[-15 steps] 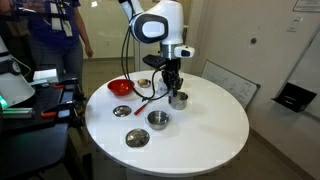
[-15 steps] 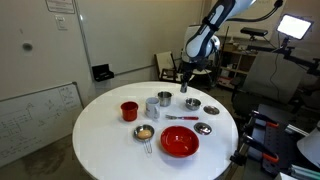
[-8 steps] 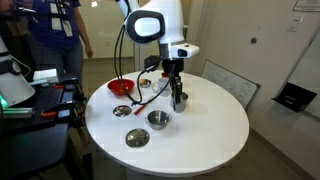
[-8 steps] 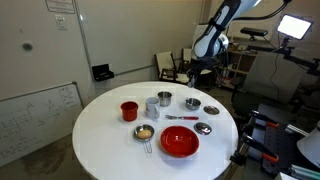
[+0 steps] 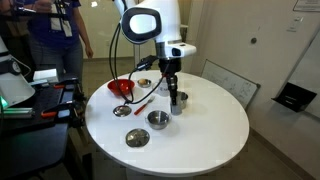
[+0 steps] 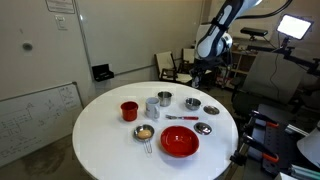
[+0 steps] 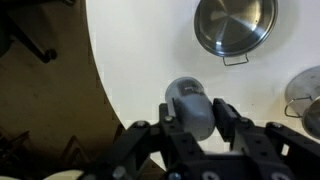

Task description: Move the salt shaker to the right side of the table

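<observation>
The robot's gripper will set the salt shaker down on the white table [image 5: 154, 146], beside the round steel lid.
My gripper [image 7: 197, 121] is shut on the salt shaker [image 7: 189, 108], a slim greyish cylinder held between the two fingers. In the wrist view it hangs just inside the edge of the white table [image 7: 140, 50]. In an exterior view the gripper [image 5: 172, 86] holds the shaker [image 5: 175, 97] low over the table [image 5: 210, 125], close to the steel cup. In an exterior view the gripper [image 6: 205, 67] is above the far right rim of the table [image 6: 100, 140]; the shaker is too small to make out there.
A steel cup [image 6: 164, 99], a pale cylinder [image 6: 152, 107], a red cup [image 6: 129, 110], a red bowl [image 6: 180, 142], a strainer [image 6: 146, 132] and several small steel bowls [image 6: 192, 103] stand on the table. A steel pan [image 7: 235, 25] lies near the gripper. Chairs and desks surround the table.
The gripper has stayed at about the same height over the tabletop with the shaker in it and shifted slightly sideways near the table's edge. The other objects have not moved.
</observation>
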Robot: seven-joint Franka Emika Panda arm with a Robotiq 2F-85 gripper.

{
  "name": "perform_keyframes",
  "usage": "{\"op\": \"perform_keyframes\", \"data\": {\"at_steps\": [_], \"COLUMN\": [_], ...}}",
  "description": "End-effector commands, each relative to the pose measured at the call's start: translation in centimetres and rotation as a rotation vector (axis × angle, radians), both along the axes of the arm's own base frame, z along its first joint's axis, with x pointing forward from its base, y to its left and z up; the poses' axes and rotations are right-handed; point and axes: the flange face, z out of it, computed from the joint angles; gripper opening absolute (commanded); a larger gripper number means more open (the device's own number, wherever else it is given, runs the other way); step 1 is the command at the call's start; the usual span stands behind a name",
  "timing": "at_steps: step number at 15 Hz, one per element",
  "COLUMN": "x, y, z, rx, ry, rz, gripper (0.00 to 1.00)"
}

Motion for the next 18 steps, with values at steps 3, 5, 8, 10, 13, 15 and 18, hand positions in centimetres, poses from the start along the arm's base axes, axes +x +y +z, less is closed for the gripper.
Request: {"op": "perform_keyframes", "data": {"at_steps": [3, 5, 8, 10, 13, 15, 18], "x": [-0.9, -1.9, -3.6, -4.5, -5.3, -5.5, -6.2], "y": [-2.1, -3.4, -5.3, -6.0, -5.6, -5.2, -5.0], "z": [-1.4, -1.7, -1.9, -2.3, -3.7, -4.7, -6.1], "rx": [0.051, 0.062, 0.088, 0.116, 0.185, 0.223, 0.264], "ry": [-0.01, -0.025, -0.04, -0.037, -0.024, -0.024, -0.032], "rz": [-0.104, -0.171, -0.264, -0.314, -0.348, -0.365, -0.43], "gripper": [0.16, 0.16, 0.16, 0.16, 0.16, 0.16, 0.16]}}
